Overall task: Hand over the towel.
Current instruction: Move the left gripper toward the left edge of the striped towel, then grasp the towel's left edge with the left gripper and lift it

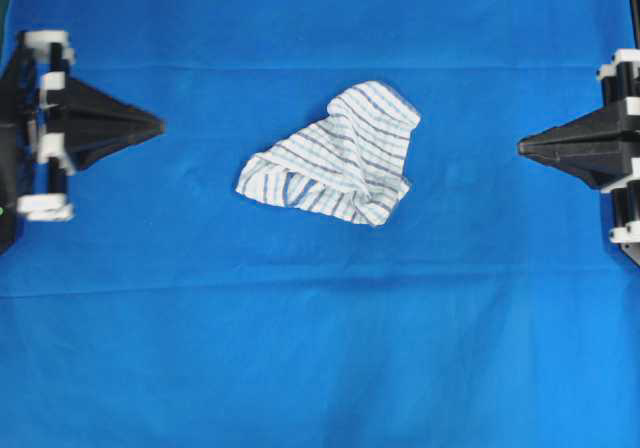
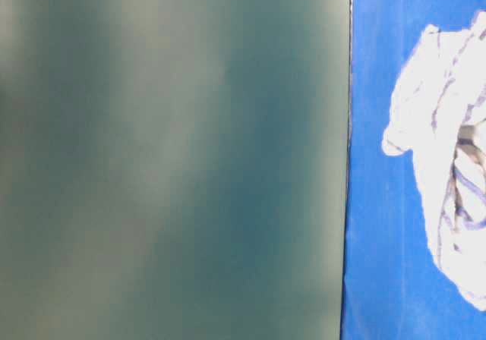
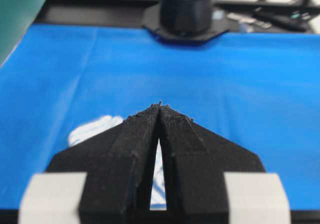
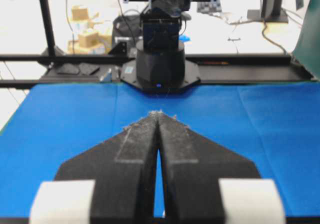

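I will move my left gripper to the towel's left edge next and close it there, to lift the towel (image 1: 350, 150) and then hand it over to my right gripper.
The towel (image 1: 335, 154), white with thin blue and grey stripes, lies crumpled in the middle of the large blue cloth (image 1: 320, 348). It also shows at the right in the table-level view as a bright rumpled towel (image 2: 448, 181). My left gripper (image 1: 160, 125) sits at the left edge, shut, tips touching, well short of the towel. In the left wrist view the shut left gripper (image 3: 160, 105) hides most of the towel (image 3: 92, 129). My right gripper (image 1: 521, 147) is at the right edge, shut and holding nothing. The right wrist view shows the right gripper (image 4: 159, 113) with its tips together.
The other arm's black base (image 4: 160, 64) stands at the far end of the blue cloth, with a black frame rail behind it. A dark green panel (image 2: 175, 158) fills the left of the table-level view. Clutter and boxes lie beyond the table.
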`<act>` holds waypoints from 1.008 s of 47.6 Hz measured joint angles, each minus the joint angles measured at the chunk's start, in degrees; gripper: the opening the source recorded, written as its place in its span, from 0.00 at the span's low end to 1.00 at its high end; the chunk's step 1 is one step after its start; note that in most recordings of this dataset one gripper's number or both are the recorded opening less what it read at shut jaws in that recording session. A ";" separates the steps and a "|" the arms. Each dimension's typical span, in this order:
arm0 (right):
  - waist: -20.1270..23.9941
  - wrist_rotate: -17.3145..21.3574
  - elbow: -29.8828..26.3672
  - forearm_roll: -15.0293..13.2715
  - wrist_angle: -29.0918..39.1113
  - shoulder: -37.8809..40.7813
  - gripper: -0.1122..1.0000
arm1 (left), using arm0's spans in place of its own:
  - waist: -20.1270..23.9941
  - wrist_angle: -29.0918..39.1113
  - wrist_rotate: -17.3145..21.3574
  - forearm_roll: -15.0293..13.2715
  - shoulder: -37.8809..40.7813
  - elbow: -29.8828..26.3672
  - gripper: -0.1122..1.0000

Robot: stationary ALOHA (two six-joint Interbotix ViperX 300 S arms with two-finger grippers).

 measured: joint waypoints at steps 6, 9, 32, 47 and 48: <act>0.00 0.00 0.00 0.09 0.00 0.88 0.10 | 1.14 -0.09 -0.44 -0.09 6.33 -2.29 0.46; 0.00 0.00 0.00 0.09 0.00 1.23 0.10 | 1.67 0.35 -0.53 -0.09 9.84 -3.60 0.63; 0.00 0.00 0.00 0.09 0.88 4.13 0.10 | 5.71 10.37 -0.70 -0.26 42.10 -16.44 0.94; -1.76 0.00 0.00 0.18 1.67 5.63 0.10 | 6.50 6.24 -0.97 -0.26 53.17 -18.63 0.93; -1.85 0.00 0.00 0.18 1.85 5.63 0.10 | 6.42 6.24 -0.70 -0.26 53.26 -18.72 0.93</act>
